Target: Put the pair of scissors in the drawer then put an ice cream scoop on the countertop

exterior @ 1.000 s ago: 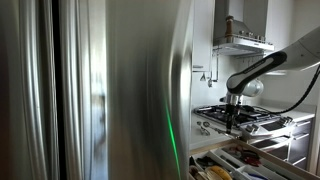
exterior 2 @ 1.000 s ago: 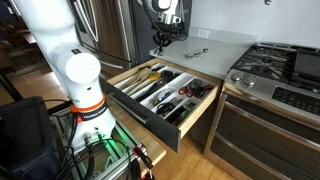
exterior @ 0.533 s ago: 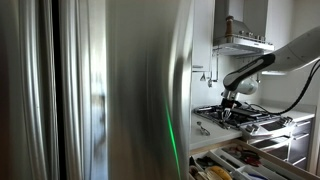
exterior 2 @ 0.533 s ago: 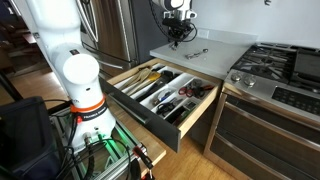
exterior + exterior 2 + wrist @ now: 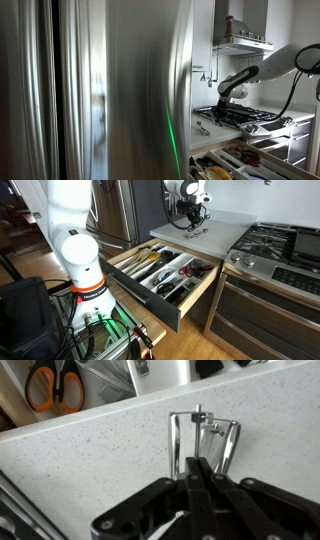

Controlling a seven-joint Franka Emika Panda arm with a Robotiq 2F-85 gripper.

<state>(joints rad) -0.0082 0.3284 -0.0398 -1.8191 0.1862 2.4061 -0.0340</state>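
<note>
Next, I set the ice cream scoop down with my gripper on the countertop (image 5: 213, 126) between the metal utensil and the black hob.
The pair of scissors (image 5: 55, 385), with orange handles, lies in the open drawer (image 5: 165, 270) at the top left of the wrist view. A metal ice cream scoop (image 5: 205, 440) with wire squeeze handles lies flat on the speckled pale countertop (image 5: 100, 455). My gripper (image 5: 197, 464) is shut, its tips closed on a metal scoop with squeeze handles, just above the other one on the countertop. I see the utensil's rod between the fingers. In an exterior view the gripper (image 5: 193, 217) hangs just above the scoop (image 5: 198, 232) on the countertop (image 5: 228, 222).
The drawer holds several utensils in white compartments. A black gas hob (image 5: 285, 242) with grates lies beside the countertop. Darker drawer fronts (image 5: 265, 315) sit under the hob. A steel fridge side (image 5: 140, 90) fills much of an exterior view, and the arm (image 5: 245, 75) reaches in beyond it.
The gripper, shut on the utensil, has travelled across above the countertop, away from the fridge. The held scoop has moved with the gripper, and the scissors have not moved.
</note>
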